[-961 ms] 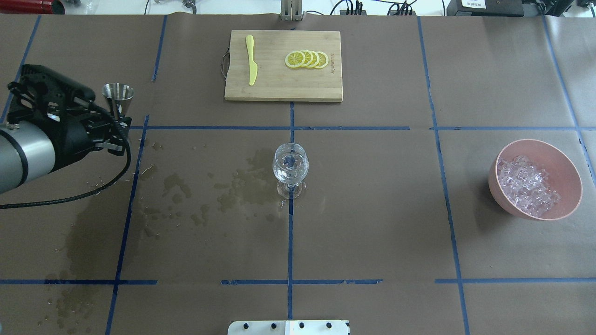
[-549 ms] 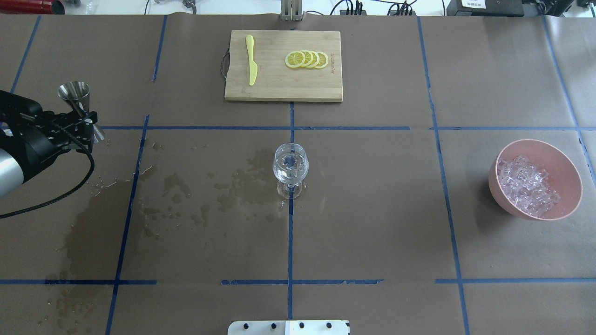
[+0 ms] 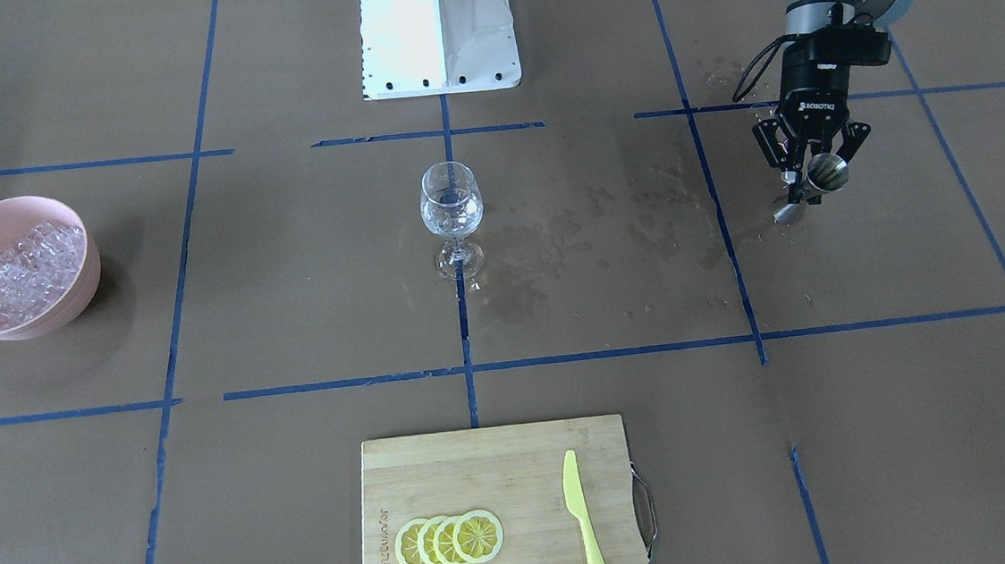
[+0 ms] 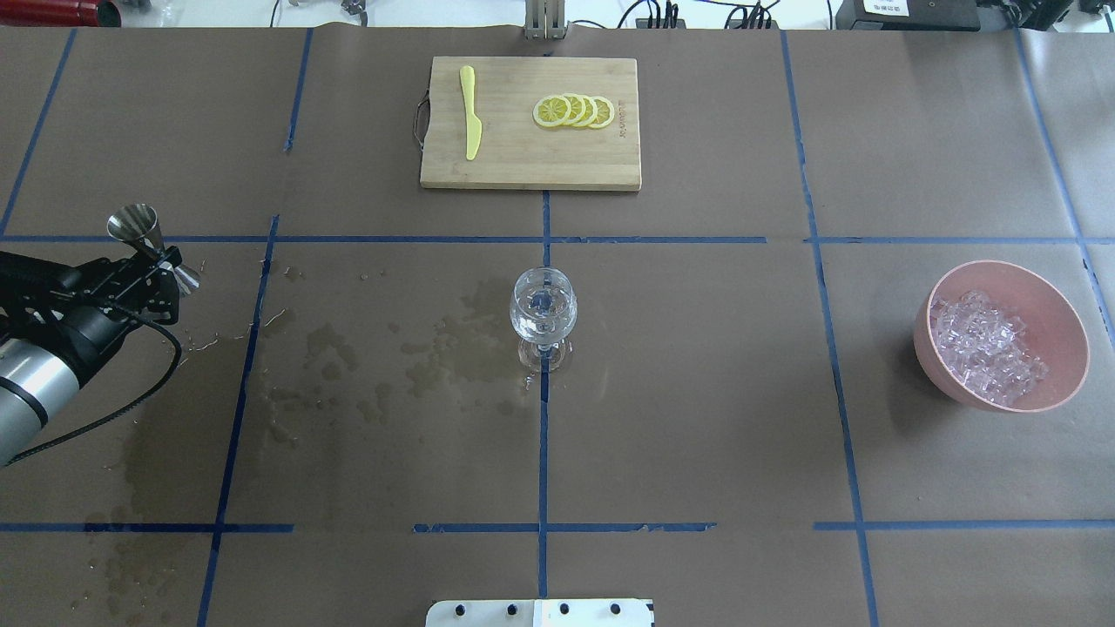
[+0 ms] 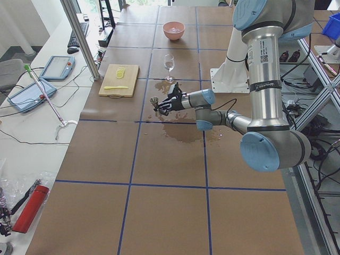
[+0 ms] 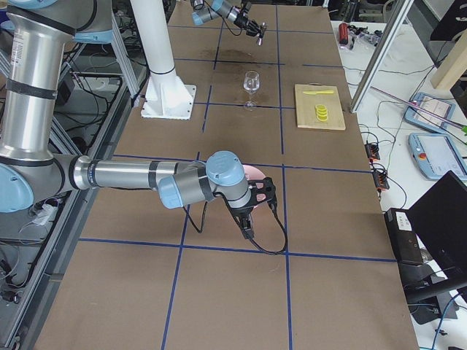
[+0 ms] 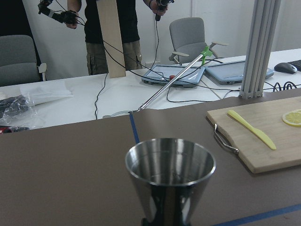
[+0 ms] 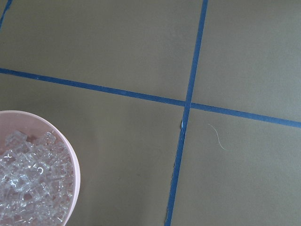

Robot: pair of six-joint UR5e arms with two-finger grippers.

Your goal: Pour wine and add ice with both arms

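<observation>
I should let go of the steel jigger with my left gripper beside the blue tape next to the wet stains [image 3: 739, 204], so that it is standing upright with its wide opening facing up.
My left gripper [image 4: 157, 255] [image 3: 810, 179] is shut on a steel jigger [image 4: 139, 228] [image 3: 826, 172] [image 7: 170, 174] over the table's left side, well left of the wine glass [image 4: 543, 305] [image 3: 451, 201]. The jigger's upper cup looks empty in the left wrist view. The glass stands upright at the table's middle, with what looks like a little clear wine [image 4: 542, 326] in its bowl. Ice [image 4: 989, 347] [image 3: 24, 270] [image 8: 28, 188] fills a pink bowl [image 4: 1070, 348] [image 3: 65, 307] at the right. My right gripper [image 6: 248, 222] shows only in the exterior right view, near the bowl; I cannot tell its state.
A wooden cutting board [image 4: 523, 165] with lemon slices [image 4: 573, 111] and a yellow knife [image 4: 470, 113] lies at the far middle. Wet stains [image 4: 453, 348] darken the paper left of the glass. The white robot base [image 3: 438, 27] is at the near edge. A person [image 7: 110, 37] stands beyond the table.
My left arm has carried the jigger leftward, away from the glass, and lowered it. The glass and bowl have not moved.
</observation>
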